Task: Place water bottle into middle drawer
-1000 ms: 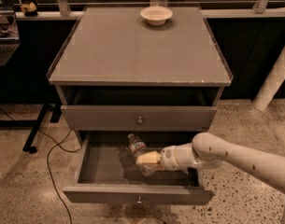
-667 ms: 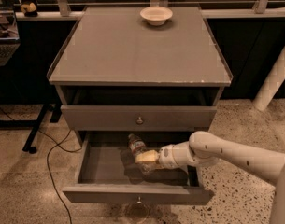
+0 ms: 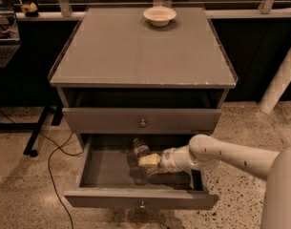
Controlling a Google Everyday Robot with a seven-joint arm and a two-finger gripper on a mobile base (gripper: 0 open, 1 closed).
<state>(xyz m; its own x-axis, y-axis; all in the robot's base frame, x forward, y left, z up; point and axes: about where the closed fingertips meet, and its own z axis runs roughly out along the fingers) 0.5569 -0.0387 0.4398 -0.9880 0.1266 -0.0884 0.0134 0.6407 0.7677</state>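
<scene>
Next, my gripper releases the water bottle, now tilted near the drawer's back centre, centrally on the bottom of the open middle drawer [image 3: 147, 166].
The middle drawer [image 3: 141, 198] is pulled open below the closed upper grey drawer [image 3: 142, 120]. The water bottle [image 3: 140, 150], clear plastic with a pale label band, lies tilted inside the open drawer near its back centre. My gripper [image 3: 148, 161] reaches into the drawer from the right, its cream fingers right at the bottle's lower body. The white arm [image 3: 221, 155] comes in from the lower right.
A shallow cream bowl [image 3: 160, 15] sits at the back of the cabinet top [image 3: 135, 56]. A black cable [image 3: 52, 166] trails on the speckled floor to the left. A white post [image 3: 281, 78] stands at the right. A dark stand leg [image 3: 35, 137] is at the left.
My gripper and arm have shifted slightly left, deeper into the drawer, with the bottle in its grip. The bottle has moved with the gripper.
</scene>
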